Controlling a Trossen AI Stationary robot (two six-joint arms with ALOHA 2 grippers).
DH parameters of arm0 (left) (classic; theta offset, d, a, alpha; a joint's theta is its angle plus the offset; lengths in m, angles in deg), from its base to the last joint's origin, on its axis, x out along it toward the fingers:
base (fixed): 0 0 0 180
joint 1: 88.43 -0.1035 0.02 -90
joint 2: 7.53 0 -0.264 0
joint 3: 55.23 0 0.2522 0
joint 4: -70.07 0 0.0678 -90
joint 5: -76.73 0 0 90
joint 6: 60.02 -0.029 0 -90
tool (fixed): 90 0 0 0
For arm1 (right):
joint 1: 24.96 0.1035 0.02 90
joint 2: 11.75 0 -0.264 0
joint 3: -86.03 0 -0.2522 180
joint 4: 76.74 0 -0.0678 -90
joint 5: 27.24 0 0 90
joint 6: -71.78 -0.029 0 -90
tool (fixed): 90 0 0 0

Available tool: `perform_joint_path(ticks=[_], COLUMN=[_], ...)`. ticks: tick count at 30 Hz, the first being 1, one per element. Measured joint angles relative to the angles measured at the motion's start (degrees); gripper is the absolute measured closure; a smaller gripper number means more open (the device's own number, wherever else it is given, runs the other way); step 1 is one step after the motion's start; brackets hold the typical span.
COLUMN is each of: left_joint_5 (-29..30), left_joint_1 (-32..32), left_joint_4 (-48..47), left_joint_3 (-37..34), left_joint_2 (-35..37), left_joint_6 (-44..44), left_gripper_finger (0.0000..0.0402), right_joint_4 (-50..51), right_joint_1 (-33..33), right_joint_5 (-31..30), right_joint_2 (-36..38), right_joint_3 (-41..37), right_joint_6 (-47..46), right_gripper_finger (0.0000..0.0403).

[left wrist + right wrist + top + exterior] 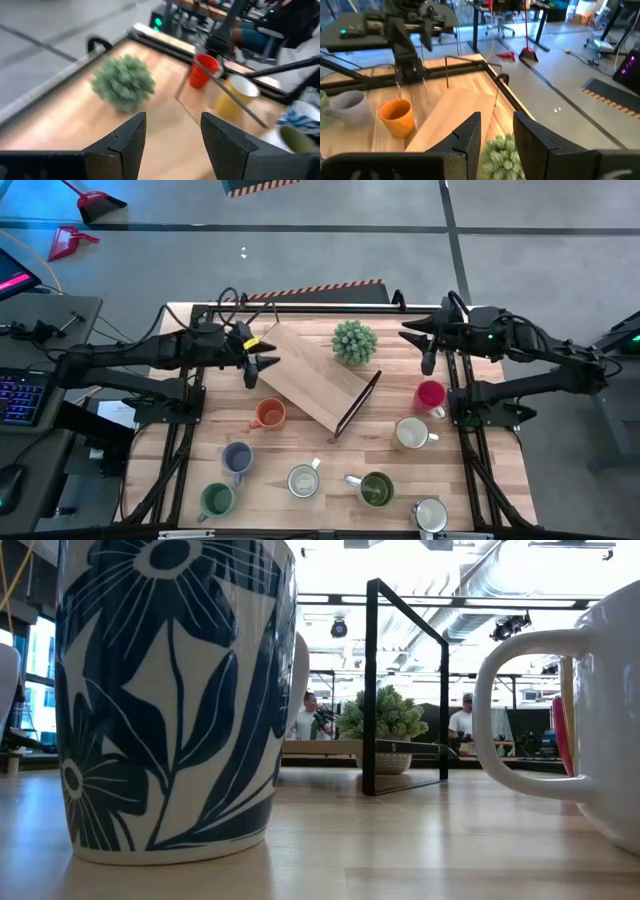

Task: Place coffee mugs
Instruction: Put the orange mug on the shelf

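The left gripper needs to go next to the orange mug beside the wooden board and close on the far side of its rim (270,401).
Eight mugs stand on their bases on the table's near half: orange (268,415), blue-grey (237,458), bright green (215,500), white with blue flowers (303,480), dark olive (375,490), white (430,515), cream (410,433) and red-pink (431,395). My left gripper (262,365) is open above the left end of a slanting wooden board (315,385). Its wrist view (172,120) looks past the plant (124,82) to the red-pink mug (202,70). My right gripper (420,345) is open near the far right, to the right of the plant (502,155), touching nothing.
A spiky green potted plant (354,341) stands at the table's far middle. The wooden board carries a thin black frame (358,402) at its near right end. In the low view the flowered mug (170,690) and a white mug (590,710) fill the foreground. People sit in the room behind.
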Motion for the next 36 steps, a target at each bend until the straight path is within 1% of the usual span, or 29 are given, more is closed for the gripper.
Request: perform_joint_path(ticks=[5,9,13,16,19,21,23,31,36], left_joint_5=[-0.8,-0.3,1.0,1.8,1.9,1.9,1.9,1.6,2.0], left_joint_1=[4.6,8.9,12.1,13.6,14.2,14.3,14.3,14.3,14.3], left_joint_4=[-6.4,-15.2,-25.7,-35.0,-43.3,-46.9,-48.2,-47.8,-45.6], left_joint_3=[0.9,6.1,13.4,17.4,19.8,20.3,20.4,20.4,20.4], left_joint_2=[-2.9,-7.2,-13.4,-19.1,-24.6,-27.6,-29.9,-36.5,-39.4], left_joint_6=[6.0,9.6,11.6,13.3,14.7,15.8,16.1,16.0,15.5], left_gripper_finger=[0.0224,0.0224,0.0224,0.0224,0.0224,0.0224,0.0224,0.0224,0.0224], right_joint_4=[3.7,4.9,5.9,7.4,9.5,11.1,12.0,14.1,15.3], right_joint_1=[0.0,0.0,0.0,0.0,0.0,0.0,0.0,0.0,0.0], right_joint_5=[-1.7,-2.2,-2.5,-2.5,-2.5,-2.5,-2.5,-1.4,-0.8], right_joint_2=[-1.0,-1.2,-1.1,-1.1,-1.1,-1.1,-1.1,-1.1,-1.1], right_joint_3=[0.0,0.0,0.0,0.0,0.0,0.0,0.0,0.0,0.0], right_joint_6=[0.1,0.1,-0.7,-2.9,-5.4,-6.5,-7.4,-7.4,-7.4], right_gripper_finger=[0.0299,0.0299,0.0299,0.0299,0.0299,0.0299,0.0299,0.0299,0.0299])
